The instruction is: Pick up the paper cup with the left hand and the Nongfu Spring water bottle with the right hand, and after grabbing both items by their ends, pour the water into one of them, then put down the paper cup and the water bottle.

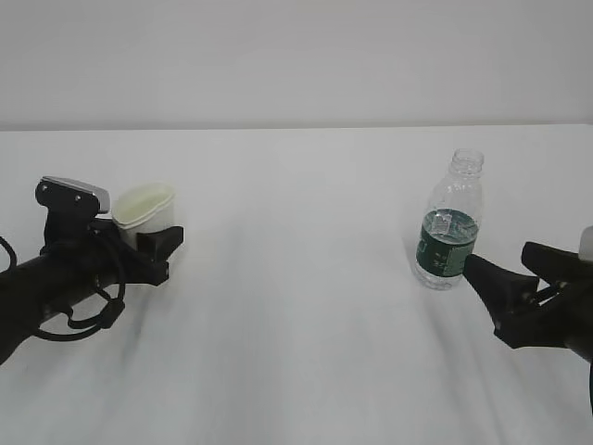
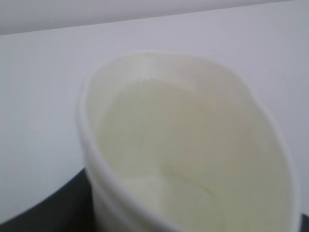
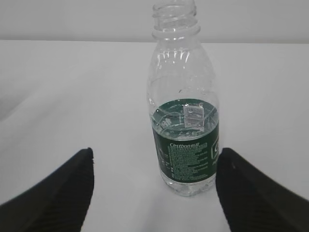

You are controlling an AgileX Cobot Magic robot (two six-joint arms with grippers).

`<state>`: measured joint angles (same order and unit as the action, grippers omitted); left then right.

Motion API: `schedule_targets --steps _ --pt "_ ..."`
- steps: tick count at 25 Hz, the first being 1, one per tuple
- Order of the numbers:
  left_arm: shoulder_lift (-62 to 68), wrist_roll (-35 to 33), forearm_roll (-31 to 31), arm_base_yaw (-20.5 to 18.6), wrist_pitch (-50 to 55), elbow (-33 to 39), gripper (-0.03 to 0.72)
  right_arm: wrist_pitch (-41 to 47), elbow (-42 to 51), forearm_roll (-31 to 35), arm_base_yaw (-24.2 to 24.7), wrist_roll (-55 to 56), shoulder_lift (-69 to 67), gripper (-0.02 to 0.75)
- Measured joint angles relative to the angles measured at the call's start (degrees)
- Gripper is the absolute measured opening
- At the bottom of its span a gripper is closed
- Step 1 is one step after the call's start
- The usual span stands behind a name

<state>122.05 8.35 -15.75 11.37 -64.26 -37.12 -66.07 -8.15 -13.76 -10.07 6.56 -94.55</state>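
Observation:
My left gripper should set the white paper cup on the bare white table, far across from the water bottle (image 1: 136, 245).
The white paper cup (image 1: 145, 206) sits between the fingers of my left gripper (image 1: 156, 234), which is shut on its lower part. Up close, the cup (image 2: 193, 145) fills the left wrist view, its rim pressed into an oval, and one black finger (image 2: 43, 208) shows at its lower left. The clear water bottle (image 1: 450, 222) with the dark green label stands upright and capless on the table at the right. My right gripper (image 1: 482, 278) is open just short of it. In the right wrist view the bottle (image 3: 186, 121) stands at the fingertips, close to the right finger (image 3: 251, 193), with a wide gap to the left finger (image 3: 63, 193).
A plain white table (image 1: 296, 306) stretches between the two arms and meets a white wall at the back. Nothing else stands on it.

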Motion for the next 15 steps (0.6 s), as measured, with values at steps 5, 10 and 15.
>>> schedule_targets --steps 5,10,15 --pt "0.0 -0.7 5.3 0.0 0.0 0.8 0.429 0.0 0.0 0.0 0.0 0.1 0.0 0.589" --pt "0.0 -1.2 9.9 0.0 0.0 0.9 0.429 0.0 0.0 0.0 0.0 0.4 0.0 0.589" --pt "0.0 -1.7 14.2 0.0 0.0 0.9 0.429 0.0 0.0 0.0 0.0 0.6 0.0 0.589"
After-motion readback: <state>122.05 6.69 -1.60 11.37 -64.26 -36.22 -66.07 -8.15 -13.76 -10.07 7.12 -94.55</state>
